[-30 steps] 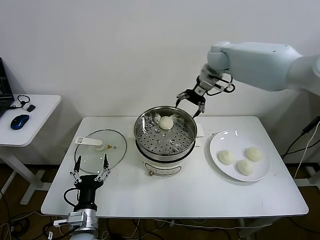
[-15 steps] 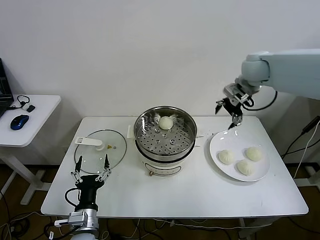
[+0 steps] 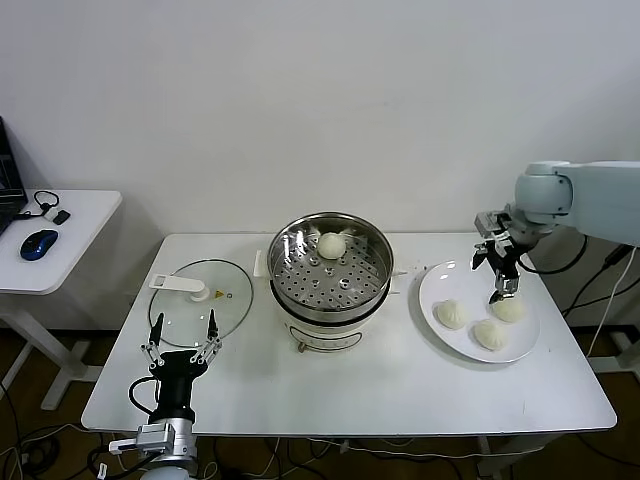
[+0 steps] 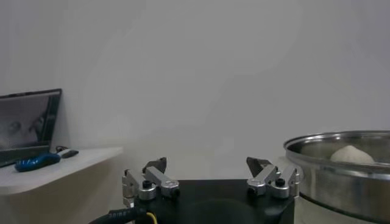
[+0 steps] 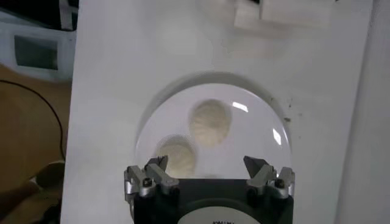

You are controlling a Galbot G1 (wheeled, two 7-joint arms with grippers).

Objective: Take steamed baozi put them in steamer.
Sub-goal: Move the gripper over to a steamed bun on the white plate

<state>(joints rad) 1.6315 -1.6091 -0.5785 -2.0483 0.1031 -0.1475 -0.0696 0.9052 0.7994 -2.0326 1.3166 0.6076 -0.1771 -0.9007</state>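
The robot's right gripper will next close around the sides of the white plate's baozi (image 3: 451, 314) (image 5: 210, 122) nearest the steel steamer.
The steel steamer (image 3: 331, 273) stands mid-table with one cream baozi (image 3: 332, 244) on its perforated tray; its rim and that bun also show in the left wrist view (image 4: 341, 164). Three baozi (image 3: 452, 314) (image 3: 509, 309) (image 3: 490, 334) lie on a white plate (image 3: 440, 285) at the right. My right gripper (image 3: 496, 275) is open and empty, just above the plate's far bun. The right wrist view shows the plate (image 5: 268, 122) with two buns (image 5: 211, 122) (image 5: 177, 156) beyond the open gripper (image 5: 207, 165). My left gripper (image 3: 180, 338) is open and parked at the table's front left.
A flat glass lid (image 3: 200, 301) with a white handle lies left of the steamer. A side table (image 3: 85, 235) at the far left holds a blue mouse (image 3: 40, 243). A white wall stands behind the table.
My right gripper has swung from above the steamer's far rim rightward and down to the plate, empty. One baozi stays in the steamer. The left arm has not moved.
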